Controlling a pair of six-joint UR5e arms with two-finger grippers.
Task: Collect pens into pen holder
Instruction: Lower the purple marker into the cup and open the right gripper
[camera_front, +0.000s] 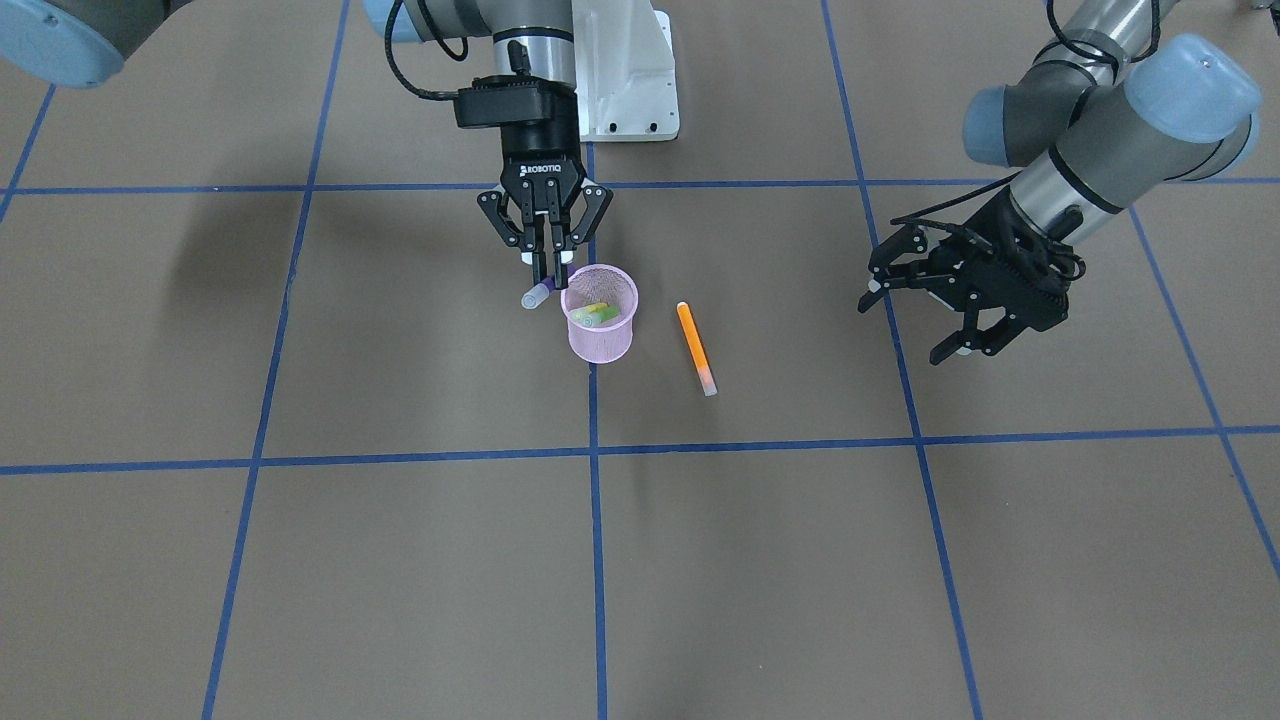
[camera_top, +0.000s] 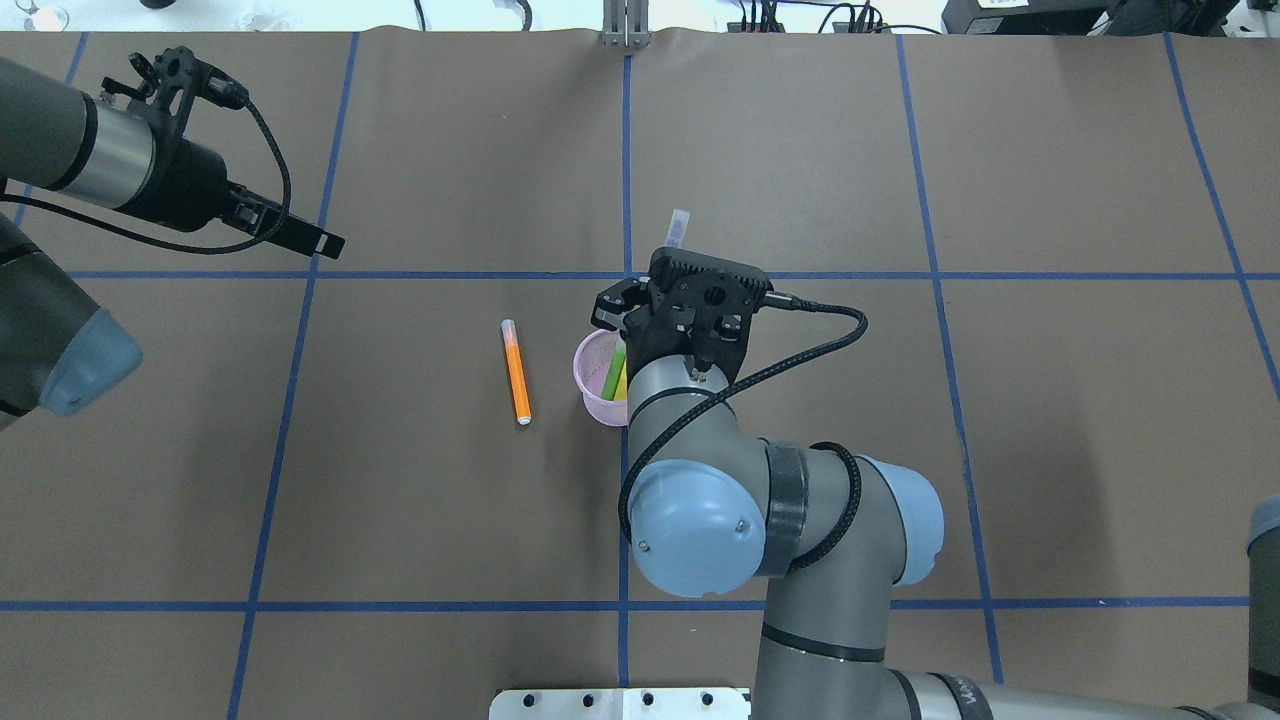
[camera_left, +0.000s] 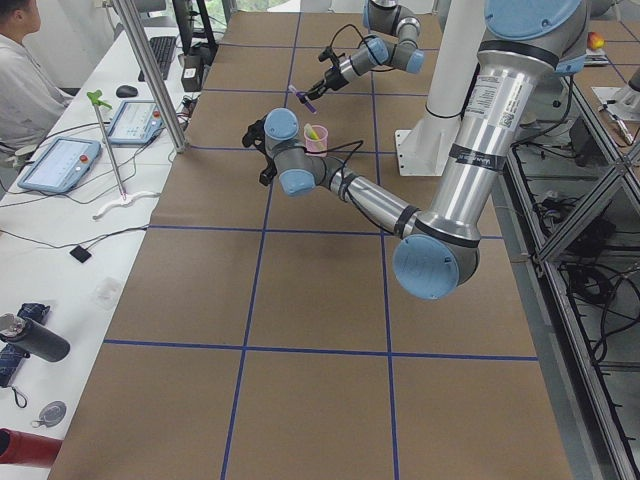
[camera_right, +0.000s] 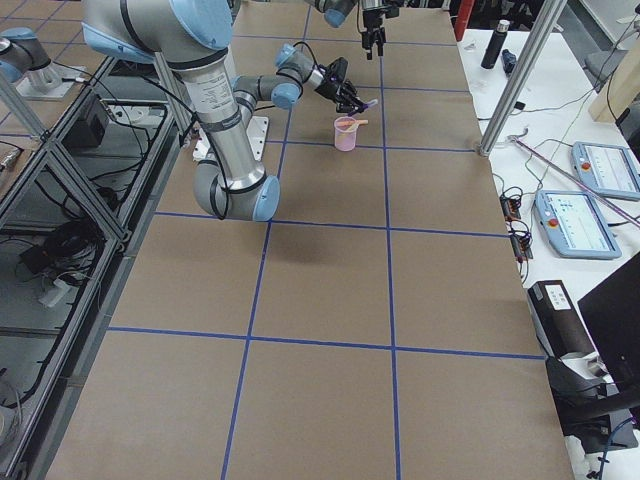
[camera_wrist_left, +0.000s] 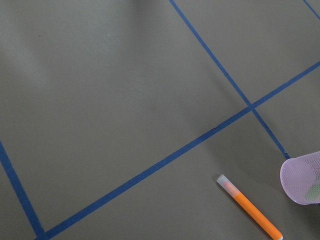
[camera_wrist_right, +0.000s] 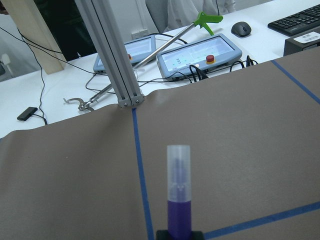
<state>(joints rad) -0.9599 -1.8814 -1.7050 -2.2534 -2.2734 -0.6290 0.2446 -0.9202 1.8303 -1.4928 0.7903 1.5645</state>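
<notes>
The orange pen's body (camera_front: 702, 360) (camera_wrist_left: 240, 198) beside its clear cap is the next place for my left gripper, which should move over to it and close there.
The pink mesh pen holder (camera_front: 601, 338) stands near the table's middle, with a green and a yellow-green pen (camera_front: 594, 314) inside. My right gripper (camera_front: 553, 276) is shut on the purple pen (camera_front: 538, 294), held tilted well above the table beside the holder's rim; its clear cap points away from the holder. The pen also shows in the right wrist view (camera_wrist_right: 179, 200). The orange pen (camera_front: 695, 347) lies flat on the table beside the holder, towards my left arm. My left gripper (camera_front: 905, 330) is open and empty, hovering well beyond the orange pen. The left wrist view shows the orange pen (camera_wrist_left: 250, 214) and the holder (camera_wrist_left: 302, 177).
Blue tape lines (camera_front: 594, 452) mark a grid on the brown table. The robot's white base plate (camera_front: 640, 90) sits at the table's edge behind the holder. Operator desks with tablets (camera_wrist_right: 200, 57) lie beyond the far edge.
</notes>
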